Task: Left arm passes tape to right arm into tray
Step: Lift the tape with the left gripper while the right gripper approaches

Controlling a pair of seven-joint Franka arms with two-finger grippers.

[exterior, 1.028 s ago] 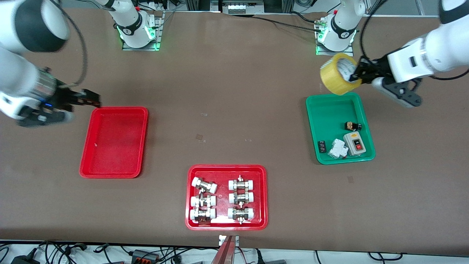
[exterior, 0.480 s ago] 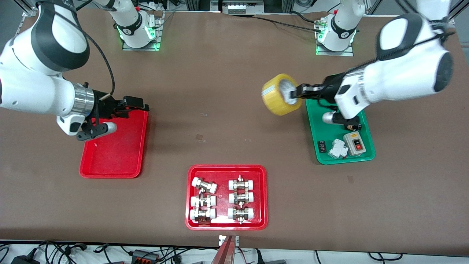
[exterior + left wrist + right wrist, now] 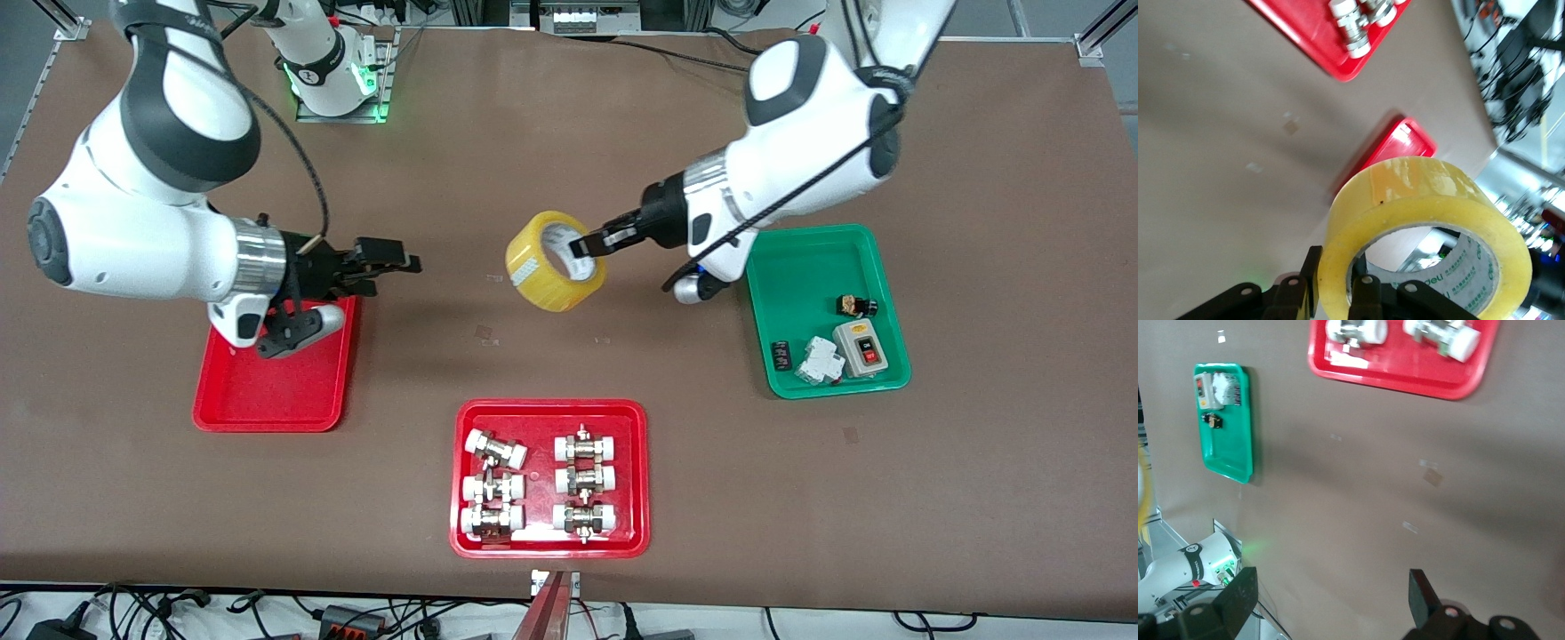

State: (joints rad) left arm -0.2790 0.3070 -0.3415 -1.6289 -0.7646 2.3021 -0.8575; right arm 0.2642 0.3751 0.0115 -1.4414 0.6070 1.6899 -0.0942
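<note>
I will next close my right gripper across the tape's width at the tape's white patterned strip (image 3: 525, 271), opposite my left gripper.
My left gripper (image 3: 589, 245) is shut on the tape (image 3: 555, 274), a yellow roll with a pale core, and holds it in the air over the middle of the table. In the left wrist view one finger (image 3: 1365, 294) is inside the core and the other is outside the tape (image 3: 1405, 200), with my left gripper (image 3: 1335, 293) pinching the ring's wall. My right gripper (image 3: 400, 260) is open and empty, in the air just past the red tray's (image 3: 267, 400) edge, pointing at the tape with a gap between them. In the right wrist view my right gripper (image 3: 1328, 597) has its fingers wide apart over bare table.
A red tray of white-capped metal fittings (image 3: 549, 478) lies nearer the front camera than the tape. A green tray (image 3: 800, 267) with small electrical parts lies toward the left arm's end. Both show in the right wrist view: the green tray (image 3: 1238, 453) and the fittings tray (image 3: 1405, 377).
My left arm has carried the tape from over the green tray's edge to the table's middle. My right arm has swung in over the red tray toward the tape, fingers open.
</note>
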